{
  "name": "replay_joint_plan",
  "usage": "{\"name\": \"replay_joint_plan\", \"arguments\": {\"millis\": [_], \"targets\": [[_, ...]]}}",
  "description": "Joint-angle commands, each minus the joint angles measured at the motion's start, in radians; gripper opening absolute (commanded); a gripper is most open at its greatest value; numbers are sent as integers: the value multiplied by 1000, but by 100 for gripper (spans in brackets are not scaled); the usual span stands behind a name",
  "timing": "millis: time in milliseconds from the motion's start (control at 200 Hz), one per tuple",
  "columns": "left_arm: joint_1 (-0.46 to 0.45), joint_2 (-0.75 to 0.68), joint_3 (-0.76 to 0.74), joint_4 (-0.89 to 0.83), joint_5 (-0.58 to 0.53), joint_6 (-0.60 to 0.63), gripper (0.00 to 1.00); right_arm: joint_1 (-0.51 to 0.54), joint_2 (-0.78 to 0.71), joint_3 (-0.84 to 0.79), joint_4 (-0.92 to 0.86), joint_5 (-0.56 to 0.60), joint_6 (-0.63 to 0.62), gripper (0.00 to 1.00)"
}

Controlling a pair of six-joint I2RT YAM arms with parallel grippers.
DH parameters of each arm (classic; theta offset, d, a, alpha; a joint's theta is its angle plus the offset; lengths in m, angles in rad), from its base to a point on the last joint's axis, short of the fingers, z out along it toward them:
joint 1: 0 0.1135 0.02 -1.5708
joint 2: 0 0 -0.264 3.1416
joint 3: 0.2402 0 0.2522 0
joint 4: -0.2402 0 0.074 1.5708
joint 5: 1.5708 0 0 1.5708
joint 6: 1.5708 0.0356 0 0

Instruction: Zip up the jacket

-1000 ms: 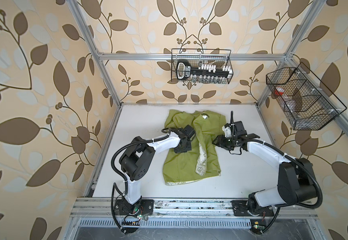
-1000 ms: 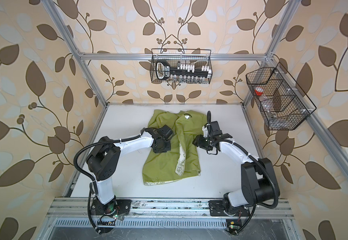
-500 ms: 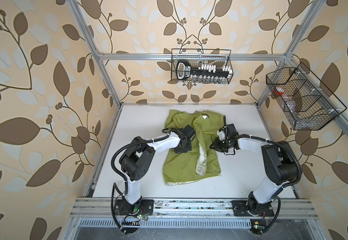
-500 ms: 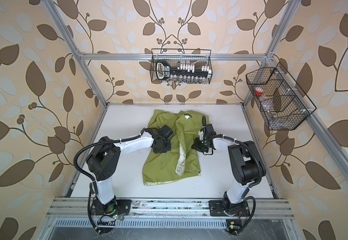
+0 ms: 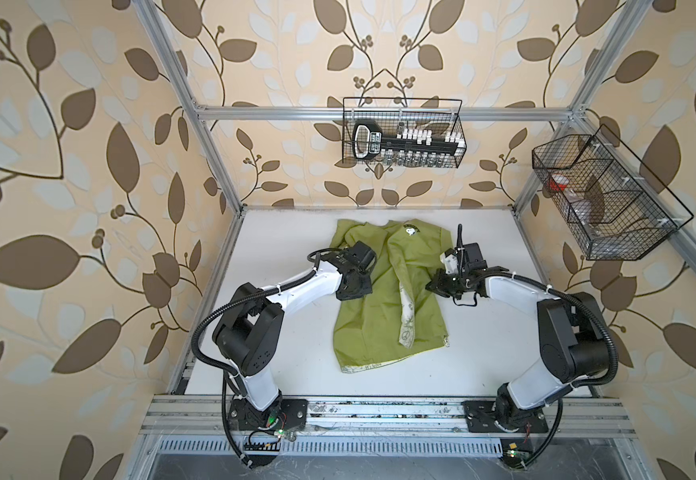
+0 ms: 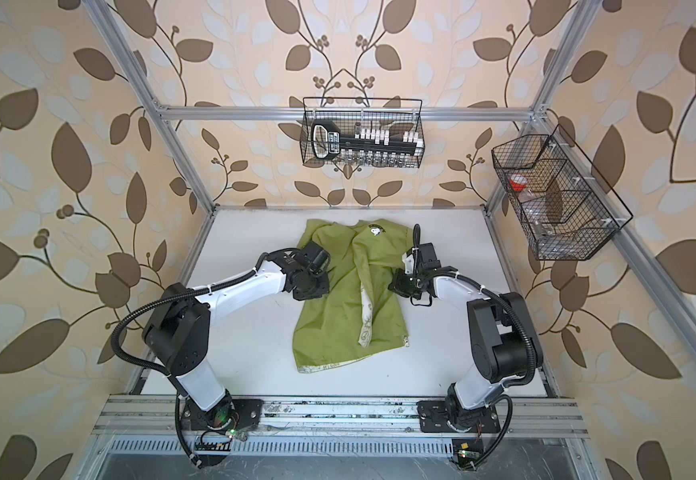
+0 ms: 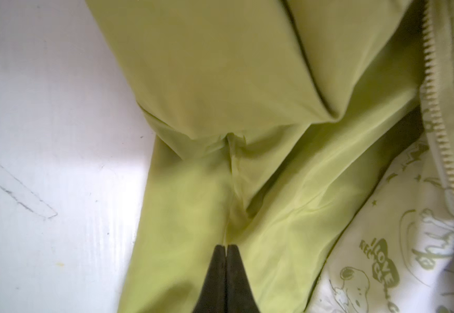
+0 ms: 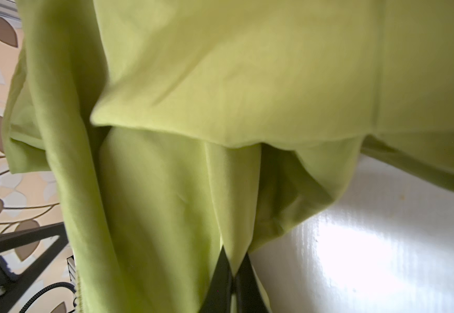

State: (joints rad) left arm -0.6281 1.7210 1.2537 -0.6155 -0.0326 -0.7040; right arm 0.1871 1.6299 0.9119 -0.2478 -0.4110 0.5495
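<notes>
Next, I take a fold (image 5: 340, 310) of the jacket's front with my left gripper and pull wide while my right gripper holds still, because the jacket's lining lies turned out along its front.
The lime-green jacket (image 5: 375, 316) lies on the white table (image 5: 280, 232), its front open and a strip of white printed lining (image 5: 406, 316) turned out. My left gripper (image 7: 226, 247) is shut on a thin fold of green fabric at the jacket's left side. The pale zipper teeth (image 7: 437, 122) and the lining (image 7: 399, 257) run beside it. My right gripper (image 8: 234, 261) is shut on a fold of green fabric at the jacket's right edge, lifted a little off the table. In both top views the two grippers, left (image 5: 359, 286) and right (image 5: 435, 284), flank the jacket's middle. A small metal pull (image 6: 406, 341) sits at the hem's right corner.
A wire basket (image 5: 402, 137) with tools hangs on the back wall. Another wire basket (image 5: 604, 199) hangs on the right frame. Aluminium frame posts stand at the table's back corners. The arms' bases sit on the front rail (image 5: 379, 409).
My right gripper has moved left onto the jacket's right edge and closed on the fabric. The left gripper has kept its hold and moved left and up.
</notes>
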Motion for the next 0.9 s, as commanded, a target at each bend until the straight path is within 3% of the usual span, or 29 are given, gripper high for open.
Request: {"name": "replay_joint_plan", "arguments": {"millis": [0, 30, 95, 145, 195, 255, 330, 390, 680, 790, 845, 895], "targets": [[-2, -8, -17, -8, 25, 11, 0, 3, -10, -9, -14, -23, -6, 0], [-2, -6, -19, -2, 32, 9, 6, 3, -10, -9, -16, -23, -6, 0], [-2, -12, -33, 31, 59, 3, 35, 3, -9, -7, -19, -22, -11, 0], [-4, -24, -54, 69, 86, -3, 51, 2, -6, -4, -23, -20, -15, 0], [-3, -39, -77, 104, 109, -13, 61, 3, -1, -4, -25, -21, -18, 0], [-4, -59, -108, 146, 132, -20, 67, 1, 2, -1, -24, -24, -15, 0], [-6, -63, -135, 172, 148, -20, 68, 3, 4, -2, -23, -26, -15, 0], [-8, -43, -136, 168, 160, -14, 62, 3, 3, 0, -24, -25, -16, 0], [-22, -10, -130, 205, 176, -23, 12, 1, -1, 0, -32, -18, -20, 0], [-21, 4, -117, 200, 190, -20, 13, -1, -4, -1, -37, -15, -23, 0], [-22, 11, -117, 196, 189, -17, 26, -1, -6, -1, -39, -15, -22, 0], [-21, 14, -120, 189, 181, -18, 43, -2, -6, 0, -39, -15, -22, 0]]}}
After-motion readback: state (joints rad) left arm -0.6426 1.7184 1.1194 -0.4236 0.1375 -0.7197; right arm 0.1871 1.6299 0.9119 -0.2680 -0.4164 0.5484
